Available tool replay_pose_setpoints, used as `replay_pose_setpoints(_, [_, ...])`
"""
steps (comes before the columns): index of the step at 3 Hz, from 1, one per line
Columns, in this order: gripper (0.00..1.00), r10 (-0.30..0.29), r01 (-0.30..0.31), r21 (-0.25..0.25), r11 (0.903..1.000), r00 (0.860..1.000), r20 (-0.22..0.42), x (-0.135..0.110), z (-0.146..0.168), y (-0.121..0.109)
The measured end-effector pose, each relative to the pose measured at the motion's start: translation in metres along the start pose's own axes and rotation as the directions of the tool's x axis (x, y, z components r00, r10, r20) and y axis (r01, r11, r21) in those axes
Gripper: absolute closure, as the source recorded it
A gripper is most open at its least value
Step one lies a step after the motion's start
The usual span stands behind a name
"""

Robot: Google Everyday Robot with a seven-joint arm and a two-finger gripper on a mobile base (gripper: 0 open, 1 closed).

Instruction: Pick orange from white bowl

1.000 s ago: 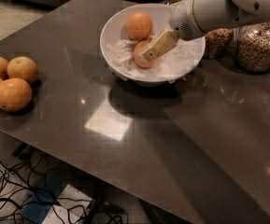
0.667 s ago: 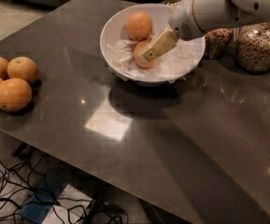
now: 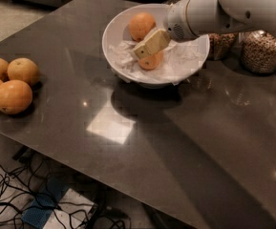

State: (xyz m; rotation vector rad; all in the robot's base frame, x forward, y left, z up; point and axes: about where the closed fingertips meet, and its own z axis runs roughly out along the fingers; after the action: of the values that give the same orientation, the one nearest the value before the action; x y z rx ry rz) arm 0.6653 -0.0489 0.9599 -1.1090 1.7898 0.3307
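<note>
I will grip the near side of the far orange [image 3: 143, 30] in the white bowl, leaving the middle orange on the paper.
The white bowl [image 3: 195, 63], lined with crumpled white paper, stands at the back middle of the dark table. Two oranges lie in it. One orange [image 3: 153, 62] sits near the bowl's middle, its upper part hidden by my gripper. The other orange [image 3: 142, 25] lies at the back of the bowl, just left of centre, mostly uncovered. My gripper [image 3: 144, 49] reaches in from the upper right on a white arm [image 3: 233, 8], its tan tip lying right over the middle orange.
Several oranges [image 3: 11, 82] lie clustered at the table's left edge. Two glass jars of cereal [image 3: 264, 51] stand right of the bowl, behind the arm. The table's front edge runs diagonally, with cables on the floor below [image 3: 27, 199].
My gripper has shifted slightly to the left and up over the middle orange. Both oranges and the bowl have stayed in place.
</note>
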Motion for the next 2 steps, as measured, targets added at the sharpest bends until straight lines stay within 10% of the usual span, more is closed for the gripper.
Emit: replay_pose_setpoints(2, [0.0,-0.006,0.003,0.075,0.9972,0.999,0.037,-0.006,0.024,-0.017])
